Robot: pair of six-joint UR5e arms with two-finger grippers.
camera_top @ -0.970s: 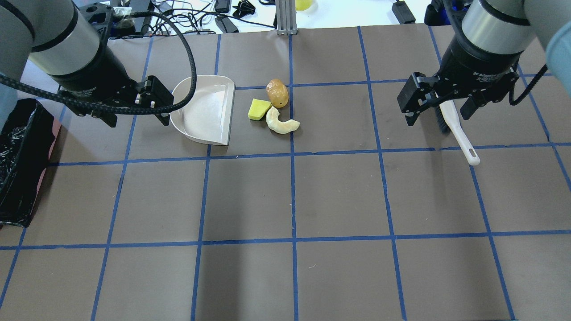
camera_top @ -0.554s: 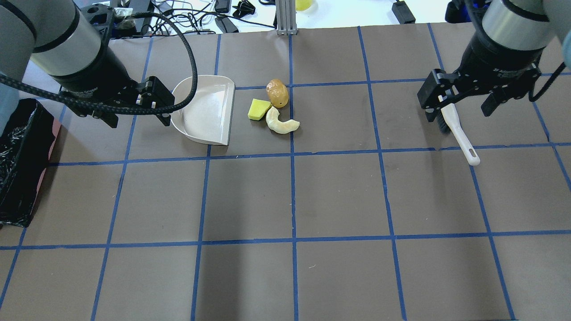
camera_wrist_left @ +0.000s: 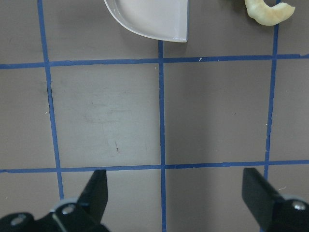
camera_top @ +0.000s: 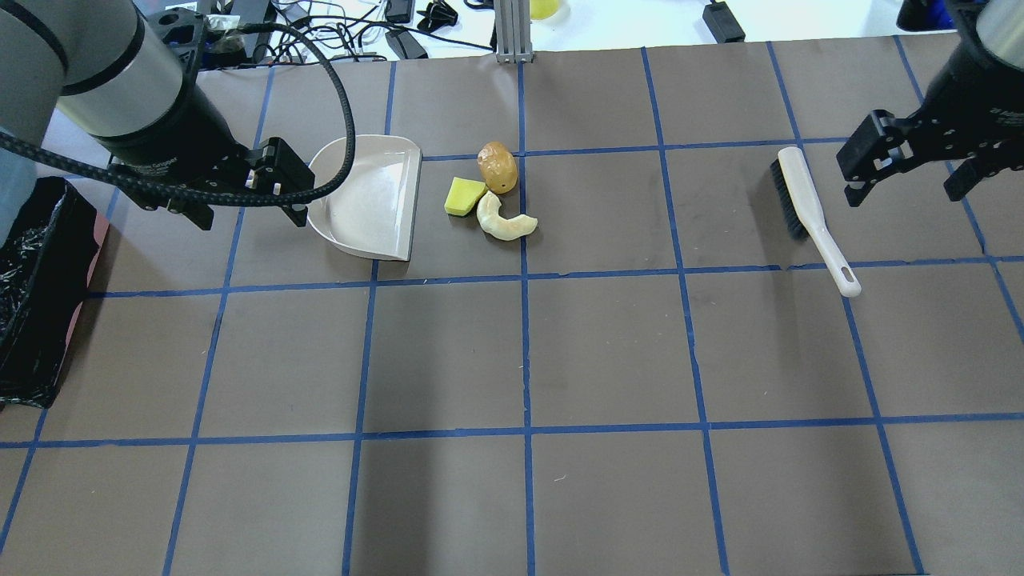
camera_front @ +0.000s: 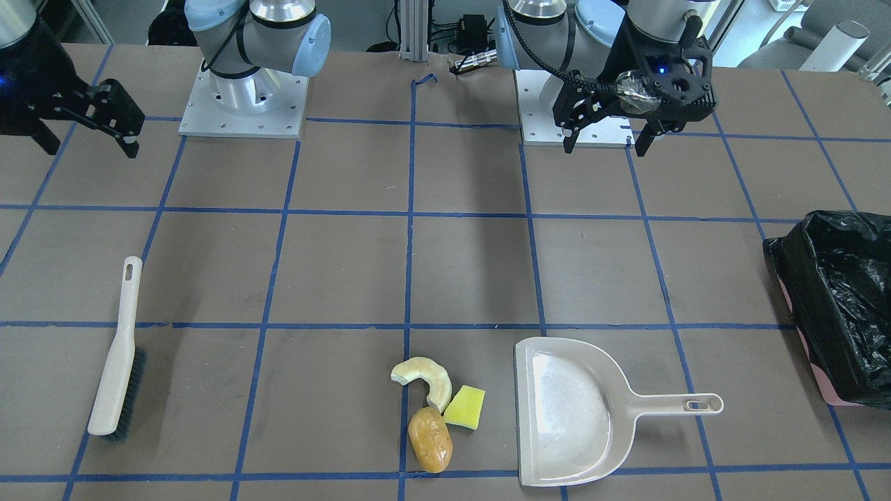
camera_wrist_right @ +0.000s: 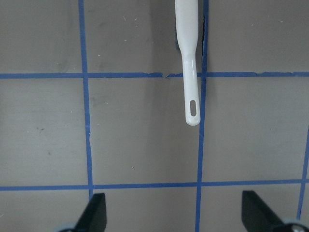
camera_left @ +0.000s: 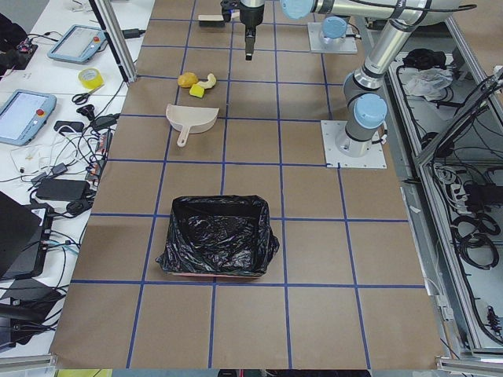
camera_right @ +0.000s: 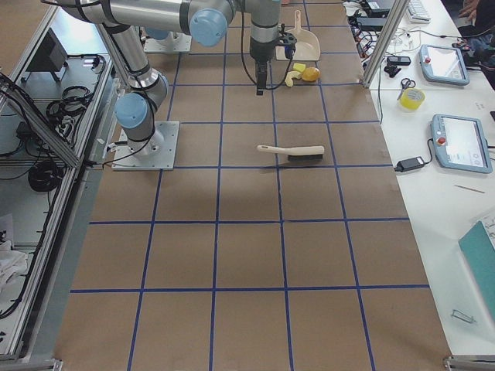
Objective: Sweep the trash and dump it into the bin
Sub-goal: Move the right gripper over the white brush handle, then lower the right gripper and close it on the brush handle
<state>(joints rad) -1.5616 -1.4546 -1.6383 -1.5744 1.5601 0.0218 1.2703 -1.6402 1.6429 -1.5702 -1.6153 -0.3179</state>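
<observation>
The white brush is next for my right gripper, which should go to it and close on the brush handle's upper part [camera_front: 130, 284] [camera_wrist_right: 191, 96], close to the end with the hole.
The trash lies in a tight cluster on the table: a pale crescent slice [camera_top: 506, 225], a yellow wedge [camera_top: 464, 196] and a tan-brown lump [camera_top: 498, 166]. The front view shows the crescent [camera_front: 424, 376], wedge [camera_front: 466, 408] and lump [camera_front: 430, 440] too. The bin [camera_top: 32, 272], pink with a black bag, stands at the far left edge and is seen again as the bin [camera_front: 846, 306]. My left gripper [camera_top: 250, 214] hangs open and empty above the dustpan's handle side. My right gripper [camera_top: 904, 188] is open and empty, right of the brush.
A beige dustpan [camera_top: 368, 200] sits just left of the trash, its flat lip facing the pieces. A white brush [camera_top: 808, 212] with black bristles lies on the right half, its handle [camera_wrist_right: 189, 58] showing in the right wrist view. Cables and devices lie beyond the far edge.
My right gripper has moved right and away from over the brush, which now lies fully uncovered. The left gripper, dustpan and trash have stayed put.
</observation>
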